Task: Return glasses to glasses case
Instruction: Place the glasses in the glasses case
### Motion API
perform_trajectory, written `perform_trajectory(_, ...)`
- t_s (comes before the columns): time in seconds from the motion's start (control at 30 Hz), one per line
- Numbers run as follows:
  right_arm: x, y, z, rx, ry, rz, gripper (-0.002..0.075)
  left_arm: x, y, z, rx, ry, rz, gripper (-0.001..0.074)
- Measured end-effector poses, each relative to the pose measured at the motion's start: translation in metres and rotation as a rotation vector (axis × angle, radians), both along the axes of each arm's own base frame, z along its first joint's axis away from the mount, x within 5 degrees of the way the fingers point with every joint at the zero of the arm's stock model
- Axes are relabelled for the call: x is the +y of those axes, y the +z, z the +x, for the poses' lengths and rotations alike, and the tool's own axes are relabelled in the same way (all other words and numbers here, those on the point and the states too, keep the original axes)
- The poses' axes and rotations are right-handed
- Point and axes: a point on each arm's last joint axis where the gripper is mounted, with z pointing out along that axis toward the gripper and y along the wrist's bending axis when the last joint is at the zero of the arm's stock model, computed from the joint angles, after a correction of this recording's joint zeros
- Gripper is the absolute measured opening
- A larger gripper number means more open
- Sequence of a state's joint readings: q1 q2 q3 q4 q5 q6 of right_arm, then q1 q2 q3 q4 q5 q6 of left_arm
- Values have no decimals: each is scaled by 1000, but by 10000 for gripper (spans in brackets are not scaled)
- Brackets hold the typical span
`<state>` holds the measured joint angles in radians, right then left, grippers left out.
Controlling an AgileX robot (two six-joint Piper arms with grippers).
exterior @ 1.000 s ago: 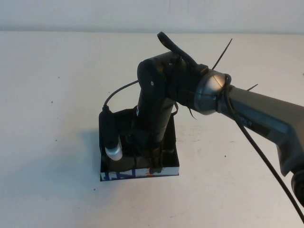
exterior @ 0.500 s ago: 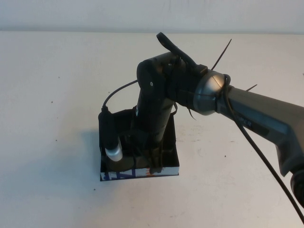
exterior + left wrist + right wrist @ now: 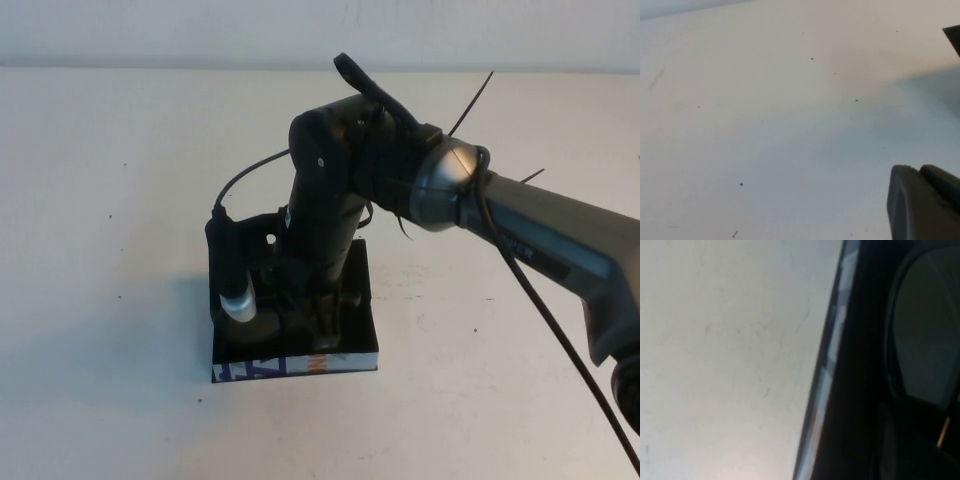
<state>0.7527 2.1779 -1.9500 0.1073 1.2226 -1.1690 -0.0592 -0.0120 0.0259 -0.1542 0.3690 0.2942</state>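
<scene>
Next, my right gripper lets go of the glasses inside the black glasses case (image 3: 295, 334) (image 3: 877, 390), just behind its printed strip.
The black glasses case (image 3: 300, 366), with its white strip of blue and orange print facing me, sits on the table left of centre. My right gripper (image 3: 325, 335) reaches straight down into it. In the high view the arm hides most of the glasses. In the right wrist view a dark-rimmed lens of the glasses (image 3: 927, 325) lies inside the case, beside the case's printed strip (image 3: 832, 355), with my right gripper (image 3: 900, 450) a dark mass just over it. My left gripper (image 3: 922, 202) is out of the high view. It hangs over bare table, fingertips together.
The white table (image 3: 120, 200) surrounds the case on all sides. My right arm (image 3: 540, 240) stretches in from the right, with loose black cables over it. A dark corner (image 3: 954, 37) pokes in at the edge of the left wrist view.
My right gripper has drawn up and back a little inside the case, so more of the printed front strip shows. The case has not moved.
</scene>
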Motion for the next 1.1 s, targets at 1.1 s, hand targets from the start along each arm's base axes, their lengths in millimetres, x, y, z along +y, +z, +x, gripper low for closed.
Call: perform_trajectory(1.1,4,-26,9,24,-2,-40,66,0,0,0,0,0,0,-1)
